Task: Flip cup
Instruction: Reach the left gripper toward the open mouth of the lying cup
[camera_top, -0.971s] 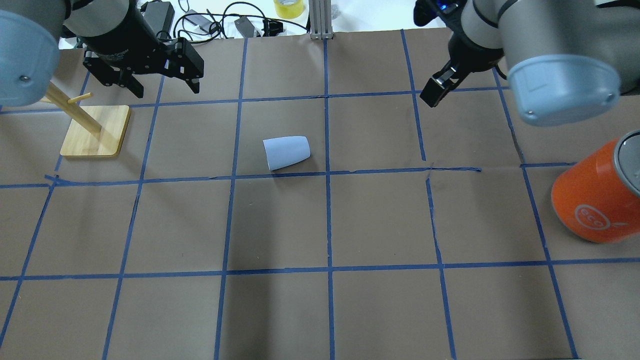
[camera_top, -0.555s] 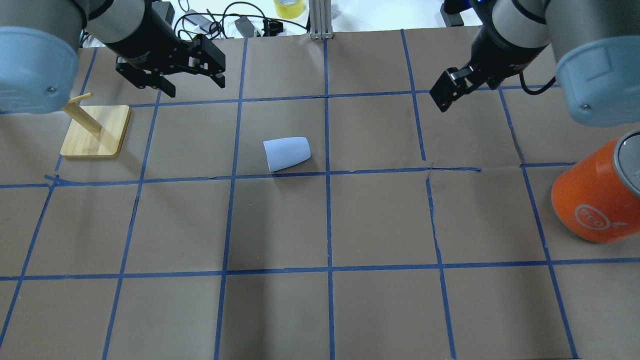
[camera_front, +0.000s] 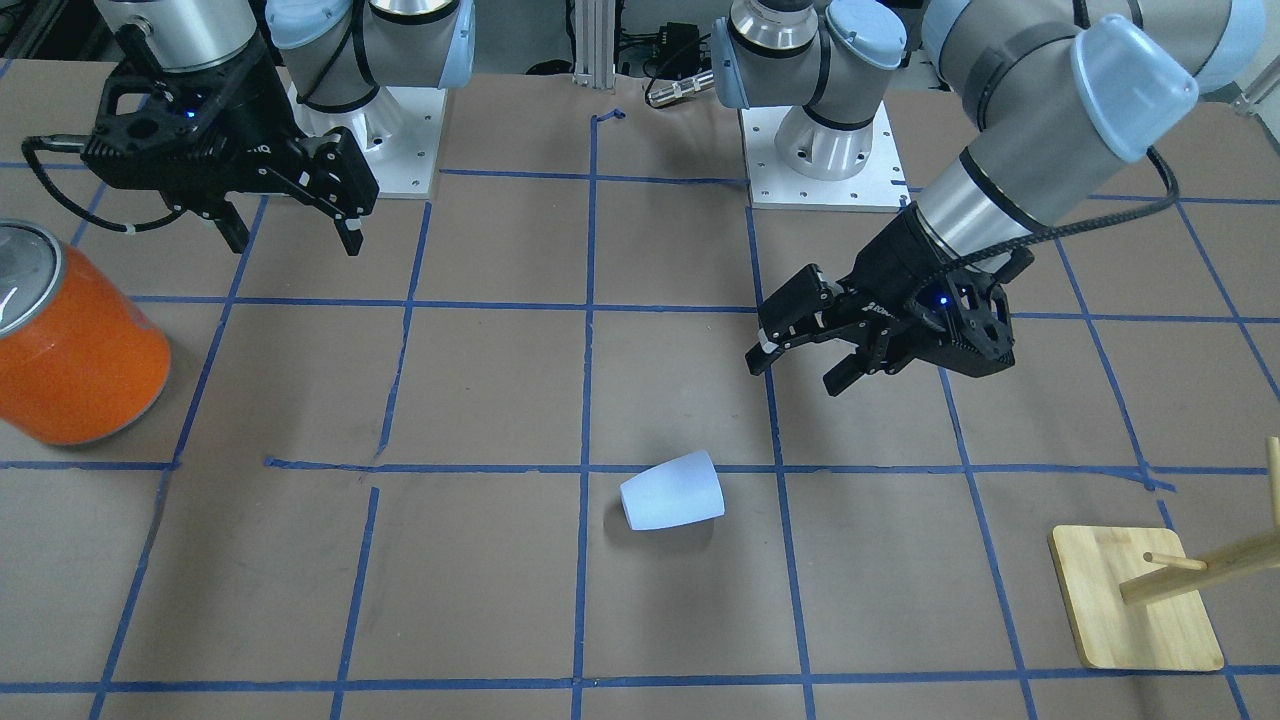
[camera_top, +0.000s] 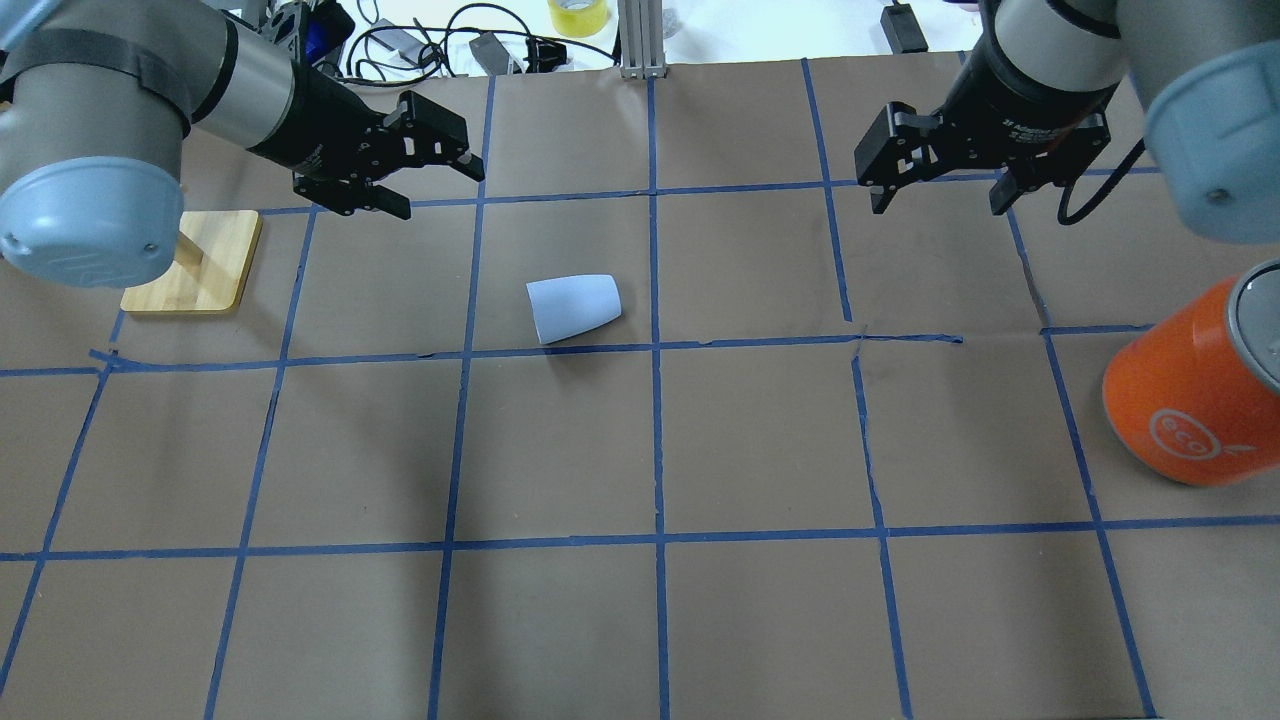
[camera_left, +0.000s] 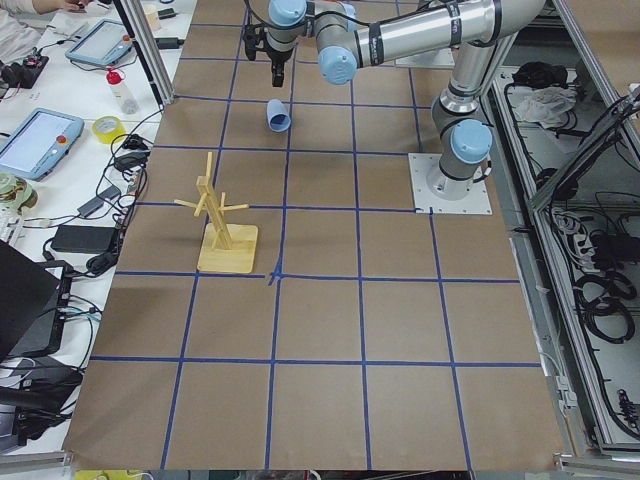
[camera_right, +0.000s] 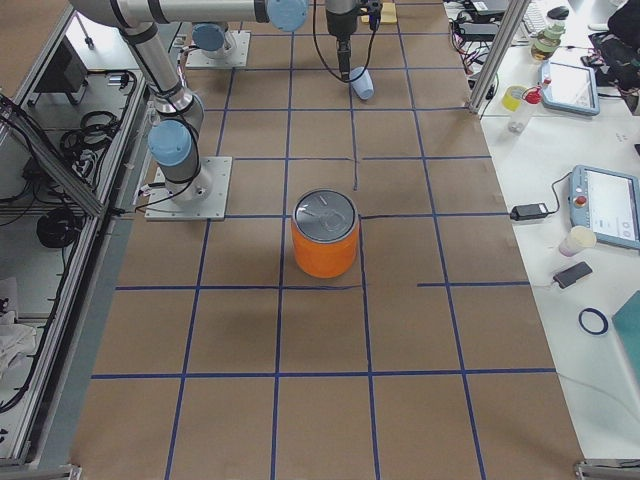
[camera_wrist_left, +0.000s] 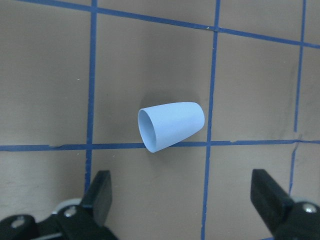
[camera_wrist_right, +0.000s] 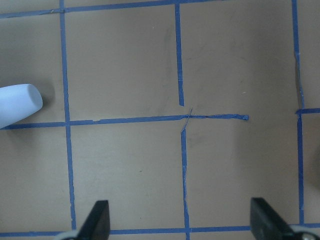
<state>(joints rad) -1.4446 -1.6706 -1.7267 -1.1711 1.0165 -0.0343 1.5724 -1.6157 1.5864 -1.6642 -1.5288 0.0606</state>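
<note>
The cup's upper rim (camera_front: 713, 467) (camera_wrist_left: 154, 128) is the next place my left gripper needs to go to and close on, with one finger inside the cup's opening.
The cup (camera_top: 573, 307) is pale blue-white and lies on its side near the middle of the table, with its wide mouth toward the overhead view's left. It also shows in the front view (camera_front: 672, 491), the left wrist view (camera_wrist_left: 171, 126) and at the left edge of the right wrist view (camera_wrist_right: 17, 105). My left gripper (camera_top: 440, 190) is open and empty, held above the table beyond and left of the cup, apart from it (camera_front: 795, 375). My right gripper (camera_top: 940, 205) is open and empty, far to the cup's right (camera_front: 296, 245).
A large orange can (camera_top: 1195, 395) with a silver top stands at the right edge. A wooden peg stand (camera_top: 195, 262) on a square base is at the left. Blue tape lines grid the brown table. Cables and a tape roll (camera_top: 578, 14) lie beyond the far edge.
My left gripper has moved right, toward the cup, and turned. My right gripper has moved right and turned, so both its fingers now show. The cup has not moved.
</note>
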